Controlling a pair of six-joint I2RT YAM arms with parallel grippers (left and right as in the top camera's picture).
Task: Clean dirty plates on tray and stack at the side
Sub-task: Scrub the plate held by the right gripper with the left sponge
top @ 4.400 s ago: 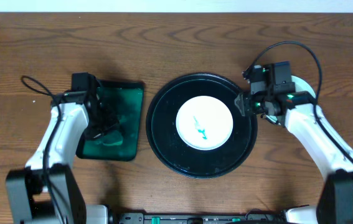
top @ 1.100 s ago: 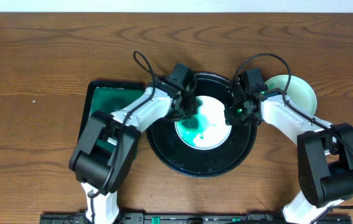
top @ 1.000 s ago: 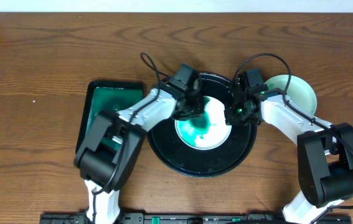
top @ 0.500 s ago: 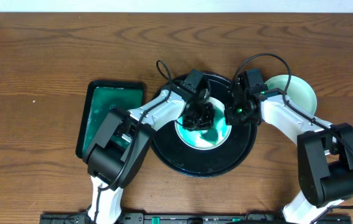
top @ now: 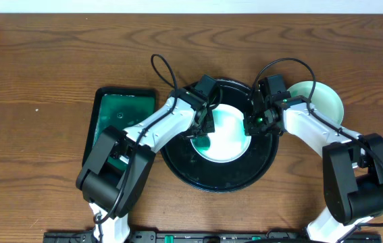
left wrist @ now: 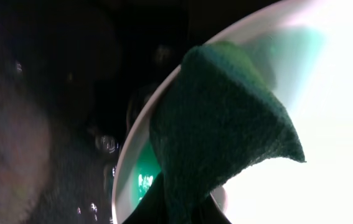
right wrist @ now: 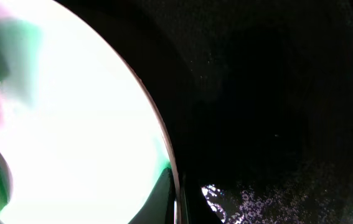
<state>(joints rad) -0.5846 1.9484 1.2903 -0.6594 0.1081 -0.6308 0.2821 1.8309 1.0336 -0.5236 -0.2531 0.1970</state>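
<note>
Next, my left gripper releases the dark green sponge in the near half of the rectangular green tray (top: 116, 146).
A white plate (top: 226, 135) smeared with green lies in the round black tray (top: 218, 172). My left gripper (top: 205, 127) is shut on a dark green sponge (top: 202, 140) and presses it on the plate's left edge. In the left wrist view the sponge (left wrist: 220, 124) covers the plate's rim (left wrist: 325, 124). My right gripper (top: 248, 126) is shut on the plate's right rim. The right wrist view shows the plate (right wrist: 70, 112) with its rim between the jaws and the wet tray (right wrist: 276, 112) beside it.
A second pale plate (top: 323, 100) sits on the table to the right of the tray, behind my right arm. A rectangular green tray (top: 113, 111) with green liquid stands to the left. Cables loop above both wrists.
My left gripper has swept the sponge across the plate and back to its left edge, spreading the green stain into a pale film. The right gripper has come down and shut on the plate's rim.
</note>
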